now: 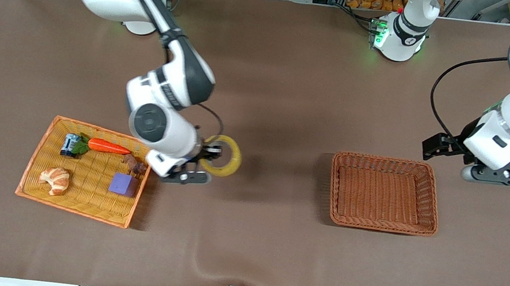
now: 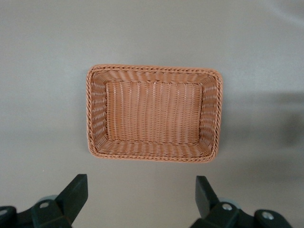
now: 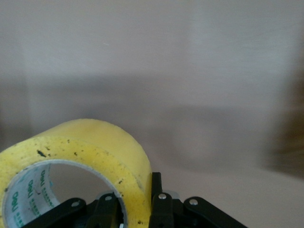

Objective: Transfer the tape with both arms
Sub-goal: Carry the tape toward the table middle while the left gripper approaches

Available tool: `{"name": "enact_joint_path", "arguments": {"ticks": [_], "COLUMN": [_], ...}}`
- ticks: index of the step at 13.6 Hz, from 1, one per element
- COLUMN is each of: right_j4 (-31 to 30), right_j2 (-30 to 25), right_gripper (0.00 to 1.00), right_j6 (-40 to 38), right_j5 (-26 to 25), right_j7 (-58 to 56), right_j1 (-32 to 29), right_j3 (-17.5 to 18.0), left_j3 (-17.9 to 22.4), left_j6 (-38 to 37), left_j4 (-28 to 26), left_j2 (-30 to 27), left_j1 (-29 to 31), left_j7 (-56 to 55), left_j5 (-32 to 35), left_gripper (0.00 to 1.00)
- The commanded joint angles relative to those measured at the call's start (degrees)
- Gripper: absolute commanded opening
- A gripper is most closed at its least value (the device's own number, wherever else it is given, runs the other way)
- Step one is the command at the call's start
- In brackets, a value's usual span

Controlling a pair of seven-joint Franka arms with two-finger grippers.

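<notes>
The robot's right gripper needs to release the tape on the table (image 1: 278,166) between the orange tray and brown basket, closer to the basket. The tape is held above the bare table now.
The tape (image 1: 227,158) is a yellow ring with a pale inner core. My right gripper (image 1: 212,155) is shut on its wall and holds it above the bare table, between the orange tray (image 1: 38,156) and the brown basket (image 1: 383,194). In the right wrist view the tape (image 3: 90,156) fills the lower corner, its wall pinched between the fingers (image 3: 156,199). My left gripper (image 1: 503,175) is open and empty, waiting above the table at the left arm's end, beside the basket. In the left wrist view its fingertips (image 2: 76,192) stand wide apart, with the basket (image 2: 92,114) in sight.
The orange tray holds a carrot (image 1: 108,146), a croissant (image 1: 55,180), a purple cube (image 1: 123,184), a small blue and white item (image 1: 70,145) and a small brown item (image 1: 135,164). The brown basket has nothing in it.
</notes>
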Motion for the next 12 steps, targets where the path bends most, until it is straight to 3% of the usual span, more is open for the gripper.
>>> {"name": "enact_joint_path", "arguments": {"ticks": [1,6,9,12], "right_j4": [0.28,0.2,0.2,0.2], "right_j2": [2.78,7.1,8.24,10.17], "right_gripper": [0.02,0.08,0.23,0.23], "right_j6": [4.9,10.97,12.54,16.5], "right_j5": [0.08,-4.58,-5.2,-7.04], "right_j7": [6.46,12.27,14.99,20.61], "right_j1": [4.09,8.59,9.91,11.49], "right_j3": [-0.77,-1.21,-1.21,-1.21], "left_j3": [-0.15,-0.24,-0.32,-0.32], "left_j6": [-0.37,0.33,2.09,4.72], "left_j4": [-0.33,-0.77,-0.33,-0.15], "left_j2": [-1.51,-0.46,2.87,7.27], "left_j1": [0.18,-0.43,-3.32,-5.78], "left_j7": [0.41,-0.73,-0.82,-0.82], "left_j5": [-0.02,-0.63,-0.64,-0.63], "left_gripper": [1.0,1.0,1.0,1.0]}}
